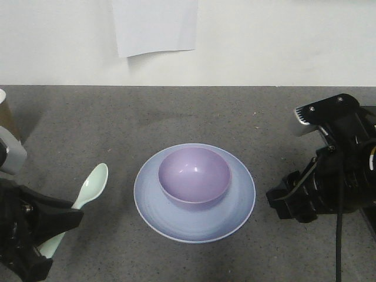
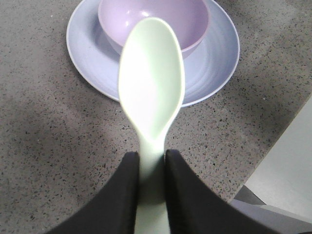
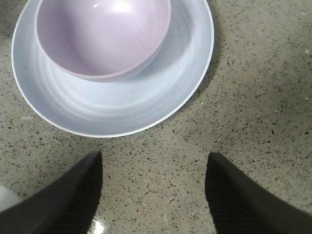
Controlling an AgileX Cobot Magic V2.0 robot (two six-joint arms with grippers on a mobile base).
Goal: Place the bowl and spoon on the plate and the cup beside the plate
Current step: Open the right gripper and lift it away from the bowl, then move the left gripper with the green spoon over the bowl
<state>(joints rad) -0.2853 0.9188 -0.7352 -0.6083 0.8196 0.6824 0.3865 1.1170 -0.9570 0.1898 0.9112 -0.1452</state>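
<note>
My left gripper needs to let go of the mint-green spoon inside the lavender bowl (image 1: 174, 174) (image 2: 152, 30), with the spoon's handle over the bowl's rim.
The lavender bowl (image 1: 194, 176) sits upright in the middle of the pale blue plate (image 1: 235, 214) at the table's centre. My left gripper (image 1: 69, 220) is at the lower left, shut on the handle of the mint-green spoon (image 1: 93, 187), whose scoop points up toward the plate. In the left wrist view the spoon (image 2: 152, 78) juts out from the left gripper (image 2: 151, 158) and overlaps the bowl (image 2: 195, 19) and plate (image 2: 214, 63). Right of the plate, my right gripper (image 1: 283, 202) is open and empty; the right wrist view shows it (image 3: 153, 161) just short of the plate (image 3: 122, 107) and bowl (image 3: 97, 34). Only a sliver of the brown cup (image 1: 3, 114) shows at the far left edge.
A white wall runs along the back of the dark speckled table, with a sheet of paper (image 1: 155, 26) hanging on it. In the left wrist view the table's edge (image 2: 273, 151) lies close to the right of the gripper.
</note>
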